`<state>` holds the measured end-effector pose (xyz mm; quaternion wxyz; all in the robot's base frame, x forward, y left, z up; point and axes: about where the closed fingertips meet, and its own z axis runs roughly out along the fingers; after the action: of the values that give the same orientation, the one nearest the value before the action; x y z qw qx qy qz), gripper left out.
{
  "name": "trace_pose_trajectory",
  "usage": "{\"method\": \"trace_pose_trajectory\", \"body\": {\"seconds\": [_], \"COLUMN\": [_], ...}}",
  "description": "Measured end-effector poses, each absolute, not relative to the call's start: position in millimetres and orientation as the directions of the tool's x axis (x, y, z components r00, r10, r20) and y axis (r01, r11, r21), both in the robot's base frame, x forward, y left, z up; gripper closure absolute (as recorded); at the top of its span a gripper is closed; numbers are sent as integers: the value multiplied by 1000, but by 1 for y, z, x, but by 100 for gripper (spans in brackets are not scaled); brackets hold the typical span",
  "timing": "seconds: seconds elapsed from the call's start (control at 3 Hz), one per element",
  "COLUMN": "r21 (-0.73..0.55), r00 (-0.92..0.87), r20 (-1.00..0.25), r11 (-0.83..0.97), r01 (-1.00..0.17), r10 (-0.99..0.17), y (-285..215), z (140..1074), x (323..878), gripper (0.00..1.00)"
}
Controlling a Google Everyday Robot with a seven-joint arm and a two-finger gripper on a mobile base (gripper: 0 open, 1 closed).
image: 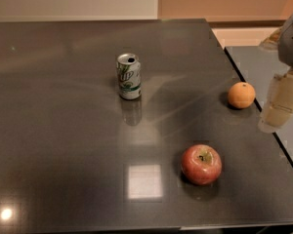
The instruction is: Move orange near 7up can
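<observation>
Next, I close my gripper on the orange's side [250, 93] toward the grey surface, because this orange should go near the 7up can.
The orange [241, 95] is small, round and dull-skinned, and sits on the dark glossy table [63, 130] near its right edge. The 7up can [129, 76] is silver-white with green markings and stands upright near the table's middle, well to the left of the orange. My gripper [279, 106] hangs at the right edge of the view, just right of the orange and apart from it, above the table's edge. It holds nothing that I can see.
A red-yellow apple [201, 164] with a stem dimple sits in front of the orange, toward the near edge. A second grey surface [263, 65] lies beyond the table's right edge. A wall runs behind the table.
</observation>
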<state>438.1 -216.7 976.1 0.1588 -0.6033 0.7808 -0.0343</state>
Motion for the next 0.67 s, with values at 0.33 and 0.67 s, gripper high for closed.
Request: {"method": "trace_pose_trajectory", "body": {"seconds": [0.33,0.67], "r21": [-246,-238], "r00": [-221,-268], "r20": [-207,-249], "r11": [270,327], "r01": [-931,-915], "r10": [-953,-931], "y": [-217,-223], "z": [976,971], "x": [438,454], "gripper": [0,0]}}
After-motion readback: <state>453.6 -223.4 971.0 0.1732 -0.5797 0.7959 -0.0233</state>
